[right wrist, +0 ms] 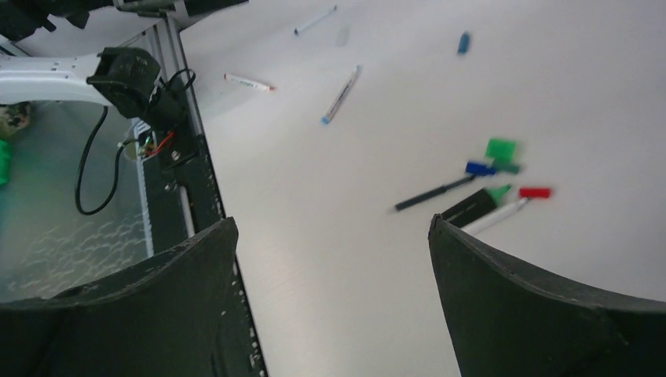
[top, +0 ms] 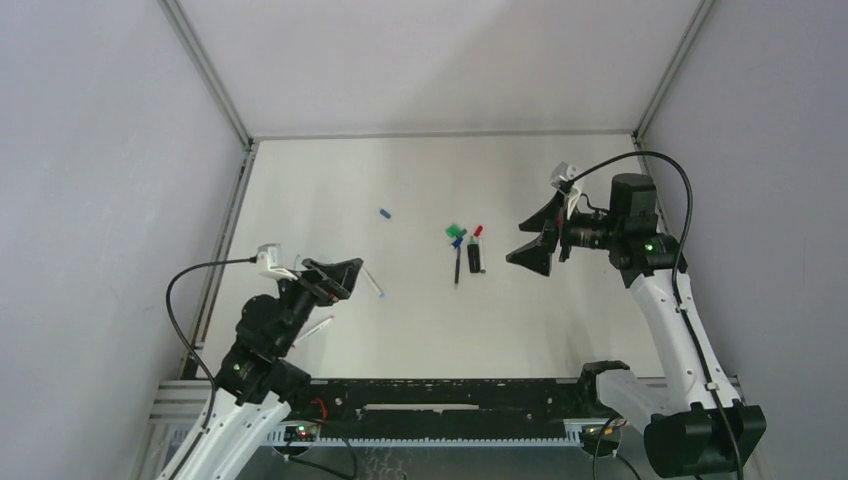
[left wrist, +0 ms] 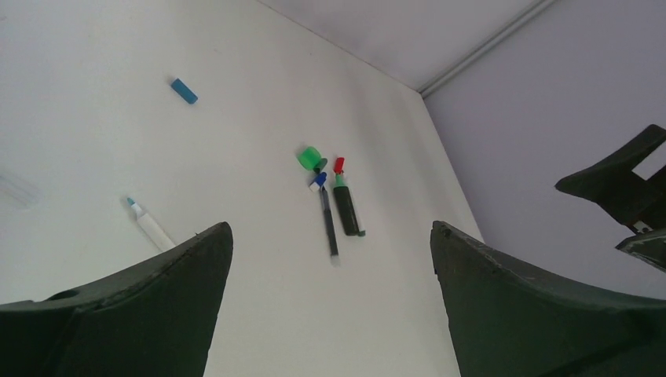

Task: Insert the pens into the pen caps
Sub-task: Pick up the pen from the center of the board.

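Observation:
I need to next move my left gripper to the white pen with the blue tip and close it on the middle of the pen's body (top: 371,280) (left wrist: 159,236).
A cluster lies mid-table: a green cap (top: 452,231), a blue cap (top: 458,241) at the end of a slim dark pen (top: 457,264), a red cap (top: 478,231), and a thick black marker (top: 474,258). A lone blue cap (top: 385,213) sits further left. A white pen with a blue tip (top: 372,283) lies just right of my left gripper (top: 350,275), which is open and empty. Another white pen (top: 315,330) lies near the left arm. My right gripper (top: 520,240) hovers open right of the cluster. The wrist views show the black marker (left wrist: 346,210) (right wrist: 471,208) and both grippers (left wrist: 330,234) (right wrist: 333,224) holding nothing.
A metal rail (top: 225,245) lines the table's left edge and grey walls enclose the back and sides. The black base bar (top: 450,400) runs along the near edge. One more white pen (right wrist: 316,20) lies far off in the right wrist view.

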{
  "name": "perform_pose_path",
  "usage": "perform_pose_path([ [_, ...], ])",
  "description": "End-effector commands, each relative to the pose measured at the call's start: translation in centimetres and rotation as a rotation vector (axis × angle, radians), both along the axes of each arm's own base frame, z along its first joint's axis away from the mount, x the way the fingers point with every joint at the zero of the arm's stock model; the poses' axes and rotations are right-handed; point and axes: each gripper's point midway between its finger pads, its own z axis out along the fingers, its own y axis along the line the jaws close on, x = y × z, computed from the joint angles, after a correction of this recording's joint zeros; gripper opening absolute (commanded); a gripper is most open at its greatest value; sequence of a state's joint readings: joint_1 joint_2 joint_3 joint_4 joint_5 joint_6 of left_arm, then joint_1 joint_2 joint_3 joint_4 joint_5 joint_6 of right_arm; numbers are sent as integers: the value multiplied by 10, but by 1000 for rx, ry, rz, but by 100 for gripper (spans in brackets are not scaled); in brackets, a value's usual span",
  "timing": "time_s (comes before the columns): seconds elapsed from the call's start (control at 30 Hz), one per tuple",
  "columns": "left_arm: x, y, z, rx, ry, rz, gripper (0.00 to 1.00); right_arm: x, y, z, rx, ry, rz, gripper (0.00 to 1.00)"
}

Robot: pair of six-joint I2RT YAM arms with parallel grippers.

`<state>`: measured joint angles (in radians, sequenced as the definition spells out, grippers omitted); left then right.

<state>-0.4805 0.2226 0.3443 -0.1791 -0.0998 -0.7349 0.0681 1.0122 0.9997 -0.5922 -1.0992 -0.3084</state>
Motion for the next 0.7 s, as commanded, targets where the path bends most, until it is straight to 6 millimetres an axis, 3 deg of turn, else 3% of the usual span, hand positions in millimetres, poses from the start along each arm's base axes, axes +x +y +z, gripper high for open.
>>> perform_pose_path([
  [0.0, 5, 6, -3, -41, 12, 54, 100, 5, 4, 33, 36, -113, 16, 100],
  [0.27, 19, 1, -39, -8, 193, 90, 91, -1, 2, 0, 36, -55, 5, 100],
  [0.5, 46, 5, -76, 143, 374, 191, 71, 14, -8, -14, -23, -32, -85, 99],
  [0.67, 66, 10, -88, 228, 475, 278, 51, 18, -6, -21, -42, -19, -90, 98],
])
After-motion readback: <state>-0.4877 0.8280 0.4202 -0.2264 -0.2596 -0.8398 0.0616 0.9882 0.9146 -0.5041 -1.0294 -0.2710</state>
